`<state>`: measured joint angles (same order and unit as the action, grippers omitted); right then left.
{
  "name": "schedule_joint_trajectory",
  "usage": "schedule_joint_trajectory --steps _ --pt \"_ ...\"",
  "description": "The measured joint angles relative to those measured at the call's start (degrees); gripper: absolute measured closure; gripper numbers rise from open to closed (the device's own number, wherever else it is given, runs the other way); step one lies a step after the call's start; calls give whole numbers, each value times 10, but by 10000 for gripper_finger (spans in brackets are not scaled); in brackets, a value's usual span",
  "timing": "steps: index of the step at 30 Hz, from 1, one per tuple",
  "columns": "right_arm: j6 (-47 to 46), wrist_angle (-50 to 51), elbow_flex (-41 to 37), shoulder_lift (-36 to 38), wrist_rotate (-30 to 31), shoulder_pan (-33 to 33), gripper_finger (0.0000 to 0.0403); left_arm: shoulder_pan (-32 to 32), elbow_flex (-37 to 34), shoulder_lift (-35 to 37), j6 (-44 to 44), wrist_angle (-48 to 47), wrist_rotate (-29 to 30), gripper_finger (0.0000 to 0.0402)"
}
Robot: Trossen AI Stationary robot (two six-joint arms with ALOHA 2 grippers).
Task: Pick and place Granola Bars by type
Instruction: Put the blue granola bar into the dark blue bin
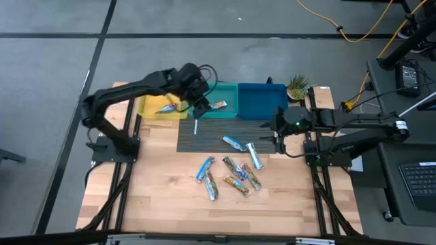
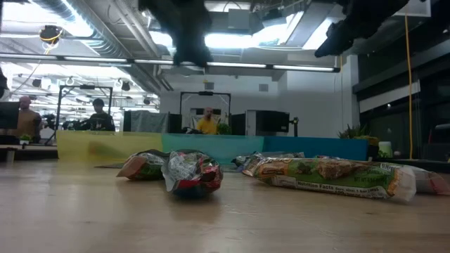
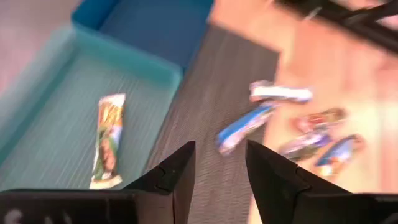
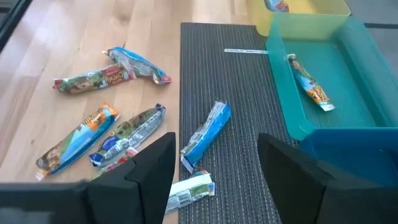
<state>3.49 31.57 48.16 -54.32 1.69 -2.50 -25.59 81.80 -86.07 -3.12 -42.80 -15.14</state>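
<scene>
My right gripper is to go next to the blue granola bar on the dark mat and close on its end (image 1: pixel 241 147) (image 4: pixel 193 150) beside the pale silver bar.
Several granola bars (image 1: pixel 235 177) lie loose on the wood and the dark mat, some blue, some tan with colour print. On the mat are a blue one (image 4: pixel 205 135) and a pale silver one (image 4: pixel 189 190). One tan bar (image 3: pixel 109 140) lies flat in the teal bin (image 1: pixel 228 92). Another bar (image 1: pixel 165 107) lies in the yellow bin (image 1: pixel 146 105). My left gripper (image 1: pixel 199 105) hovers open over the teal bin's near left part, holding nothing. My right gripper (image 1: pixel 278 129) waits open above the mat by the blue bin (image 1: pixel 262 101).
The three bins stand side by side along the mat's far edge. A thin white strip (image 1: pixel 195 127) lies on the mat (image 1: pixel 204 139) in front of the teal bin. A small plant (image 1: pixel 296 85) stands right of the blue bin. People sit in the room beyond (image 2: pixel 207 123).
</scene>
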Motion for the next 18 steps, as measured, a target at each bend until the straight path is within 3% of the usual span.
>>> schedule_joint_trajectory --steps 10,18 --pt "-63 -16 22 -53 17 -4 172 100 0 200 -26 10 16 273" --pt "-67 42 116 -144 43 -8 111 181 0 295 -36 10 157 280"
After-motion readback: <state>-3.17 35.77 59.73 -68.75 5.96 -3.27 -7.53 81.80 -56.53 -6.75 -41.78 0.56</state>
